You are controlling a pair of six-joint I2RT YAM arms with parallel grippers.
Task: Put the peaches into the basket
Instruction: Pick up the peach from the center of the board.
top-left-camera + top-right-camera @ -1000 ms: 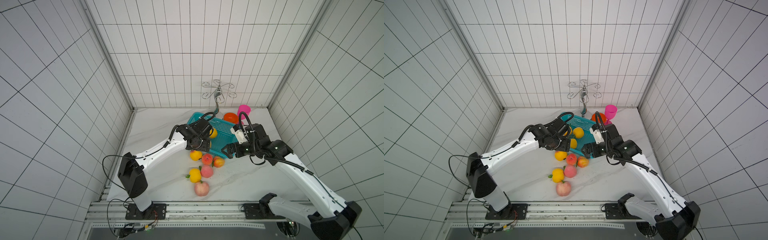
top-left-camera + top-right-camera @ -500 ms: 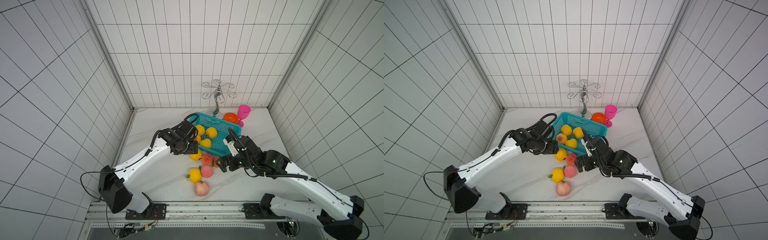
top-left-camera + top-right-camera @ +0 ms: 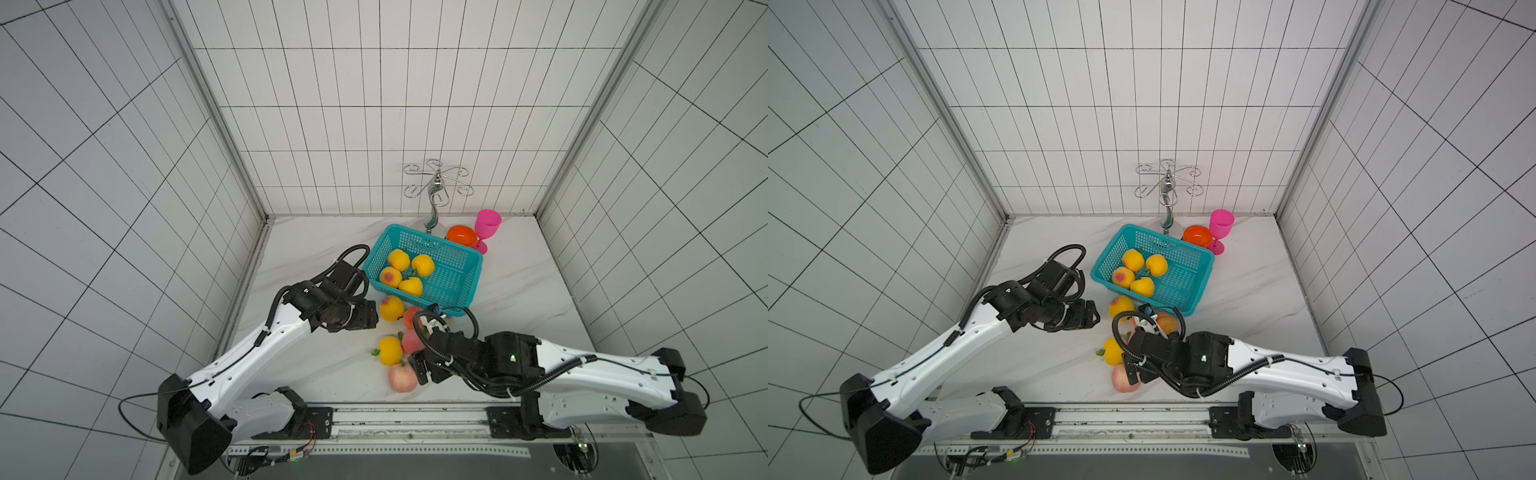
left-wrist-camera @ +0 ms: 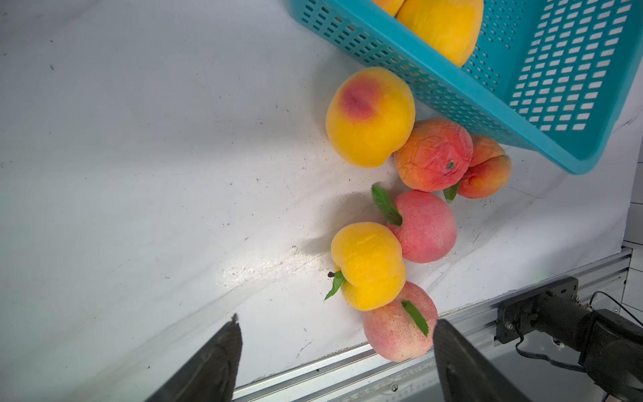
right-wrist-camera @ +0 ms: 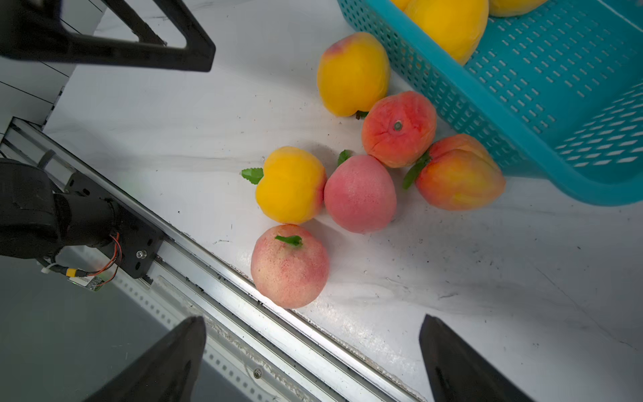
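My right gripper is going to close on the sides of the pale pink peach (image 3: 402,378) (image 5: 290,266), the one that lies nearest to the front edge of the table.
The teal basket (image 3: 451,274) (image 3: 1179,278) stands at the back of the table and holds several yellow peaches (image 3: 422,264). Several more peaches lie loose in front of it: a blushed yellow one (image 3: 391,308) (image 4: 370,116), a red-orange one (image 4: 433,155), a pink one (image 5: 360,193), a leafy yellow one (image 3: 390,350) and a pale pink one (image 3: 401,377) (image 5: 290,266) at the front edge. My left gripper (image 3: 372,320) (image 4: 335,323) is open and empty, just left of the blushed yellow peach. My right gripper (image 3: 422,370) (image 5: 309,320) is open and empty beside the pale pink peach.
An orange bowl (image 3: 462,235), a pink goblet (image 3: 487,226) and a chrome rack (image 3: 436,191) stand behind the basket. An aluminium rail (image 3: 395,411) runs along the table's front edge. Tiled walls close in on three sides.
Both arms have drawn back from the basket towards the front. The left gripper now sits left of the loose peaches, the right gripper by the front-most one. The basket's contents are uncovered.
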